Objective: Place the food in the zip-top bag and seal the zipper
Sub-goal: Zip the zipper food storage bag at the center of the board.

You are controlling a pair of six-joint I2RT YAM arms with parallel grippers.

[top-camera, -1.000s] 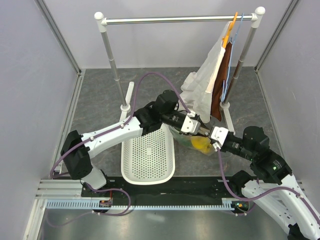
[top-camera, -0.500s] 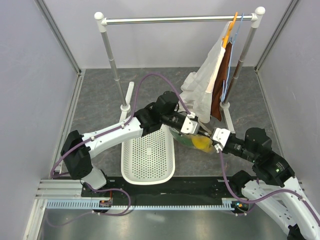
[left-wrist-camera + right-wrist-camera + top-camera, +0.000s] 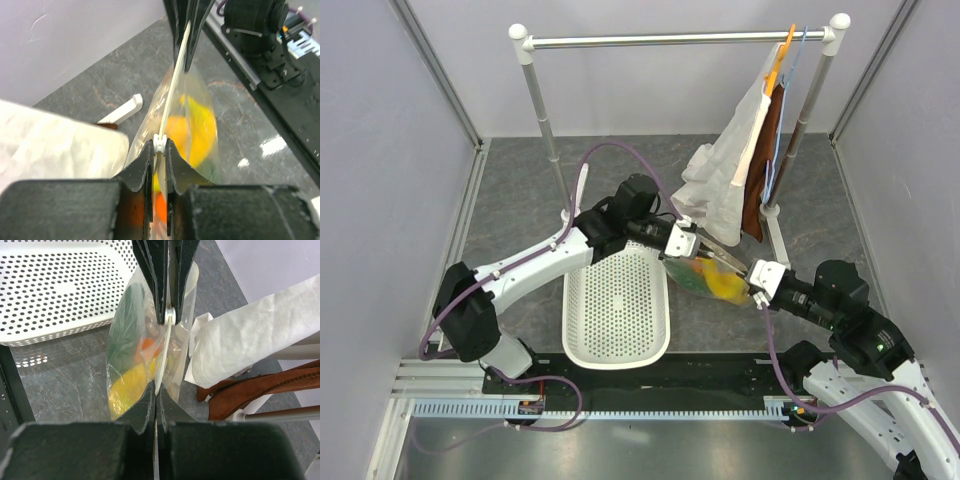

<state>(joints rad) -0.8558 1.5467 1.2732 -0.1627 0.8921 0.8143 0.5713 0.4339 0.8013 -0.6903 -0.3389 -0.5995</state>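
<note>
Next, my left gripper, now pinching the white slider partway along the zipper, should move along the zipper and open over the white basket's far corner (image 3: 652, 224), on the side of the clear bag.
The clear zip-top bag (image 3: 710, 278) hangs between my two grippers, just right of the basket. Yellow, orange and dark green food shows through it (image 3: 131, 385). The zipper strip (image 3: 175, 80) runs taut from one gripper to the other. My left gripper (image 3: 692, 247) is shut partway along the strip, at a small white slider (image 3: 159, 143). My right gripper (image 3: 752, 280) is shut on the strip's right end (image 3: 158, 385). The bag also shows in the left wrist view (image 3: 200, 125).
A white perforated basket (image 3: 617, 310) lies left of the bag. A clothes rack (image 3: 670, 40) stands behind, with white cloth (image 3: 730, 175) and a brown garment (image 3: 757, 205) hanging close to the bag. A black rail (image 3: 650, 375) runs along the front.
My left gripper has slid left and back along the zipper, and my right gripper has moved slightly right. The gap between them has widened and more of the strip is stretched between them.
</note>
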